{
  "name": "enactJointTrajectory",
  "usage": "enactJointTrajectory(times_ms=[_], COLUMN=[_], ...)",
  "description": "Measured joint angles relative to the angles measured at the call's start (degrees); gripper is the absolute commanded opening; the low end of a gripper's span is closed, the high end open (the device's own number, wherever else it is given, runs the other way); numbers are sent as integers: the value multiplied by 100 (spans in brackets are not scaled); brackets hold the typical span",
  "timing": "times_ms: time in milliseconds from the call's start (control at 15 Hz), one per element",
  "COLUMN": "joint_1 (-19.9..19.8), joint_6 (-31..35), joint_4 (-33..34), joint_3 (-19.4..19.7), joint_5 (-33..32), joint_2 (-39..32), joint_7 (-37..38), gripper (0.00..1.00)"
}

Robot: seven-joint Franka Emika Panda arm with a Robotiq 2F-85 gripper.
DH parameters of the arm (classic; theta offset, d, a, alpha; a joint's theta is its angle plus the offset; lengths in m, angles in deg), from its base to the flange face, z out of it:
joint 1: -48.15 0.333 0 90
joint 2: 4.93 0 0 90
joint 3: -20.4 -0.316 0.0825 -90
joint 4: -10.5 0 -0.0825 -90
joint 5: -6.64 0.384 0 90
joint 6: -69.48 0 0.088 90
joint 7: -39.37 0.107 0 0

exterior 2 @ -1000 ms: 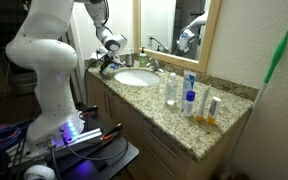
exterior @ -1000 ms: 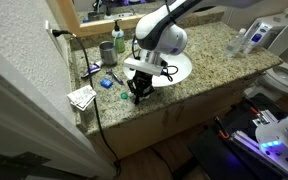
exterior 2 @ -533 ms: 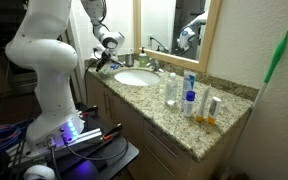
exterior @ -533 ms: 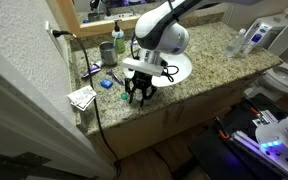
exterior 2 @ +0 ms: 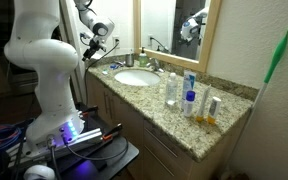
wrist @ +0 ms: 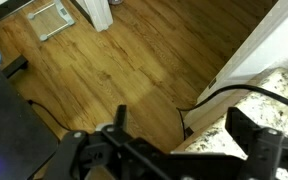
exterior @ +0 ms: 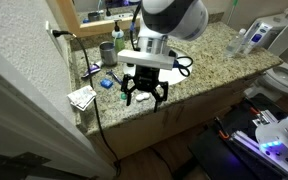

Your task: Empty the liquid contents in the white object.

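Next, I move my gripper to the upper body of the white object (exterior: 142, 95) near the green lid at the front edge of the counter and close it there.
My gripper (exterior: 144, 95) hangs open over the front edge of the granite counter (exterior: 199, 85), its two dark fingers spread wide. In the wrist view the gripper (wrist: 184, 140) has nothing between its fingers (wrist: 250, 135); behind them I see only the wooden floor and the counter's corner. In an exterior view the gripper (exterior 2: 90, 45) sits above the counter's left end. The white object is on the counter.
The white sink basin (exterior: 182, 68) lies behind the arm. A grey cup (exterior: 106, 50), blue bits (exterior: 106, 83) and papers (exterior: 82, 97) stand near the wall. A black cable (exterior: 94, 115) hangs off the counter. Bottles (exterior 2: 184, 95) crowd the far end.
The jaws have gone from shut to wide open. The arm has lifted and the gripper has shifted slightly toward the counter's front edge.
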Motion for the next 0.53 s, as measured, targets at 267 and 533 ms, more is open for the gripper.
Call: enactJointTrajectory(times_ms=[267, 533], joint_1=[-4, 40], joint_6=[468, 1307], joint_4=[12, -161], joint_3=[96, 134], joint_5=[-240, -509], joint_2=[-153, 41], joint_7=[595, 1748], gripper=[100, 100])
